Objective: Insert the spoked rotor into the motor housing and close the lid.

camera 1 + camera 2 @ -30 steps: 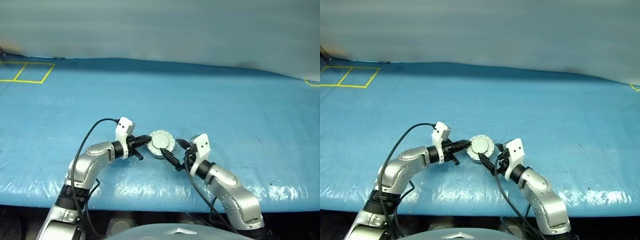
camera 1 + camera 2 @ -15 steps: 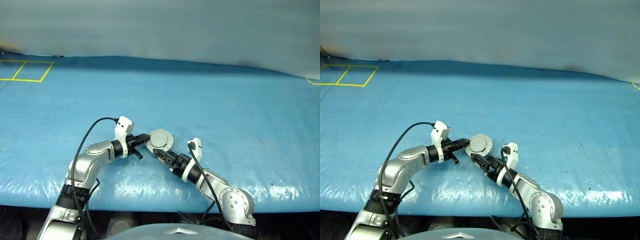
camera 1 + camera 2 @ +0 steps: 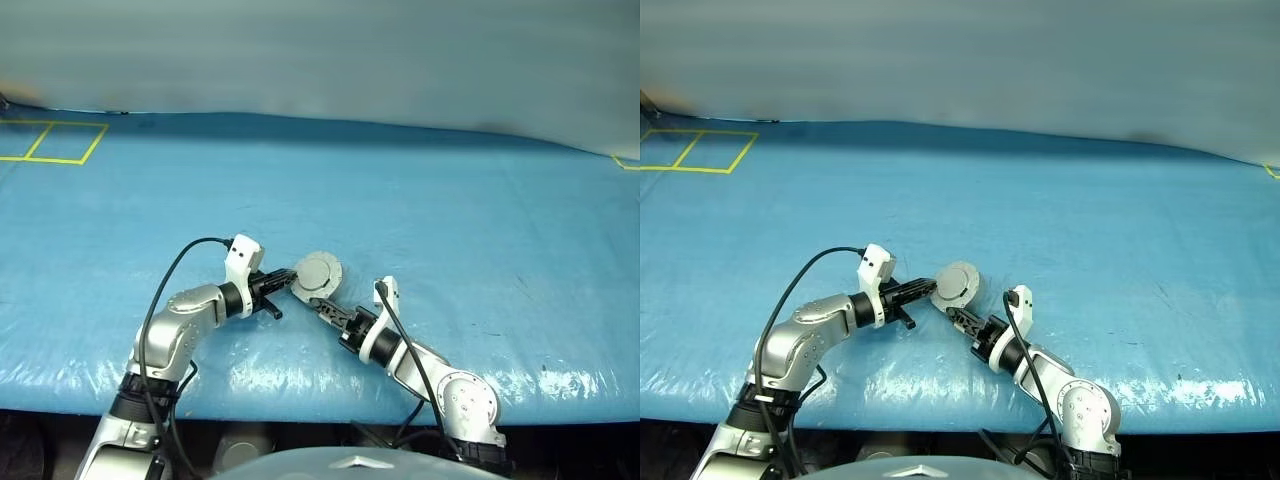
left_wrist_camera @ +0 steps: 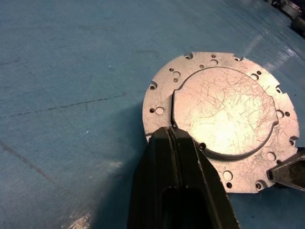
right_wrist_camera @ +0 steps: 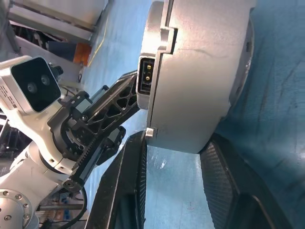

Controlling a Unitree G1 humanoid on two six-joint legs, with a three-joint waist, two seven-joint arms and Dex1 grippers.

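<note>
The left gripper's shut fingers only press the motor housing's rim, so it should open, grip the motor housing across its flat sides (image 3: 318, 271) and set it down.
The motor housing (image 3: 318, 272) is a round grey metal case, tipped up on its edge on the blue table cover between my two grippers. It looks like one closed disc, and I cannot tell the lid from the body. Its flat face (image 4: 224, 114) has small holes around a raised, scratched round part. The spoked rotor is hidden. My left gripper (image 3: 292, 280) is shut, with its tips pressed against the case's rim (image 4: 162, 112). My right gripper (image 3: 318, 303) straddles the lower edge of the case (image 5: 200, 71), one finger on either side and both touching it.
A blue plastic sheet (image 3: 450, 220) covers the whole table. Yellow tape squares (image 3: 55, 143) lie at the far left. The table's front edge (image 3: 300, 395) runs just behind my arms. A black cable (image 3: 175, 275) loops over my left forearm.
My right wrist rolled and swung left, and its fingers closed in around the housing's lower edge. The housing tipped up more on edge and shifted slightly left. My left gripper stayed put.
</note>
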